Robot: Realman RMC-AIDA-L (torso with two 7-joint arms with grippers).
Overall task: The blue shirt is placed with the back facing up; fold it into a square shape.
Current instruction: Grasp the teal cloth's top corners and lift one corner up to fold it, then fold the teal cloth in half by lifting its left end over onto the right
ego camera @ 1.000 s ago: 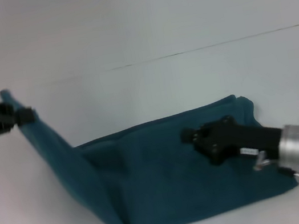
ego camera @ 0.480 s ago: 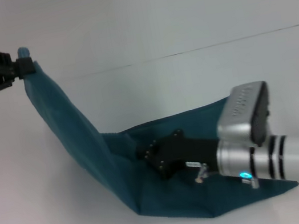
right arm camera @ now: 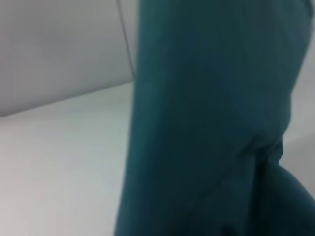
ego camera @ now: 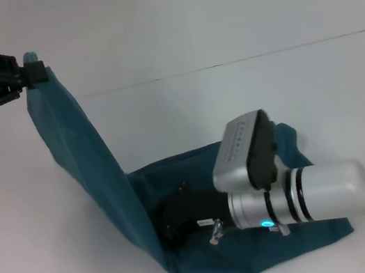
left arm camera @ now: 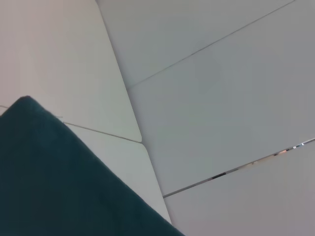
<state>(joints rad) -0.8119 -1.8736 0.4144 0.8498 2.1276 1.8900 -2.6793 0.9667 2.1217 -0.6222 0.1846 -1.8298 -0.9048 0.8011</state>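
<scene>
Next, I let go of the blue shirt's raised end with my left gripper over the lying part's outer edge (ego camera: 323, 172), beneath my right arm.
The blue shirt (ego camera: 88, 160) is dark teal. One edge of it rises steeply to the upper left, while the rest lies bunched on the white table (ego camera: 246, 97). High at the far left, my left gripper (ego camera: 33, 69) is shut on the raised corner. My right arm reaches in from the right, low over the lying part. Its black gripper (ego camera: 174, 220) sits at the foot of the raised fabric, near the crease. The left wrist view shows the shirt (left arm camera: 54, 182) hanging below, and the shirt (right arm camera: 211, 123) fills much of the right wrist view.
The white table carries a thin dark seam line (ego camera: 260, 55) across the back. The silver camera housing (ego camera: 246, 153) on my right wrist stands above the shirt's middle.
My left gripper has lifted the shirt corner higher and slightly right. My right arm has slid left across the shirt to the crease, and the lying fabric has drawn in.
</scene>
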